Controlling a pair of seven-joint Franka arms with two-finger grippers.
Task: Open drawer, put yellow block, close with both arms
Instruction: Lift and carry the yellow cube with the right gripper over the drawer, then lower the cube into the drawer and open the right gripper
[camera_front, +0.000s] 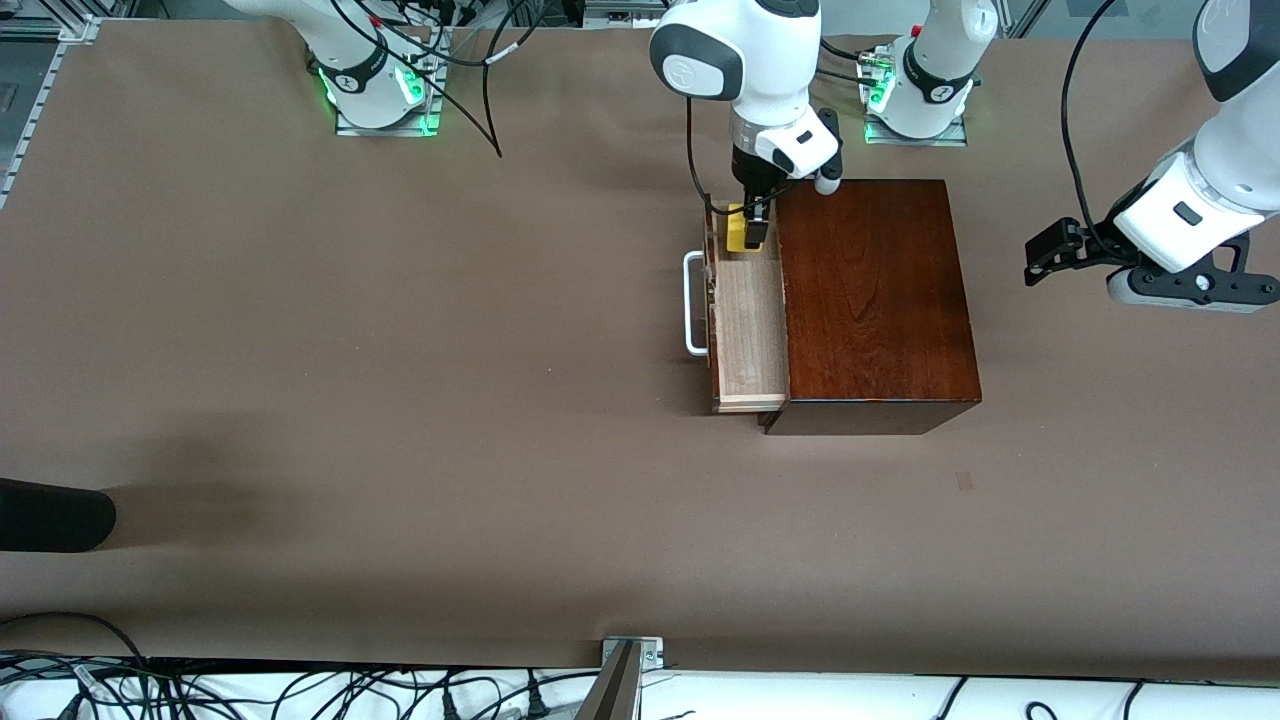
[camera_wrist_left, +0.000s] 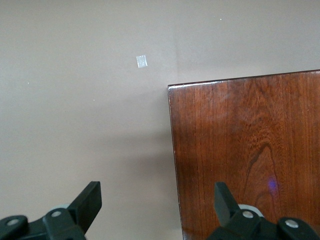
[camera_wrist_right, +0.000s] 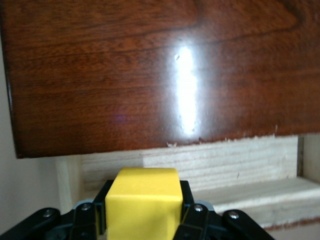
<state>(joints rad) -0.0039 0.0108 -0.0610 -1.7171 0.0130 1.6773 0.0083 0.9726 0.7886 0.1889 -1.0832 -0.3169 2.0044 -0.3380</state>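
Note:
I should let go of the yellow block with my right gripper in the pale tray (camera_front: 734, 284), a little toward the robot bases from its middle.
The dark-brown wooden box (camera_front: 875, 300) stands mid-table with its drawer (camera_front: 748, 340) pulled out toward the right arm's end; the pale tray and white U handle (camera_front: 693, 305) show. My right gripper (camera_front: 752, 232) is shut on the yellow block (camera_front: 738, 230) and holds it over the drawer's end nearest the robot bases. In the right wrist view the yellow block (camera_wrist_right: 143, 202) sits between the fingers above the pale tray (camera_wrist_right: 240, 195). My left gripper (camera_front: 1045, 255) is open and empty, up in the air off the box's side at the left arm's end, over the box edge (camera_wrist_left: 172, 165).
A dark rounded object (camera_front: 50, 515) lies at the table edge at the right arm's end, near the front camera. A small pale patch (camera_front: 963, 481) marks the table nearer the camera than the box. Cables hang by the right arm's base (camera_front: 385, 90).

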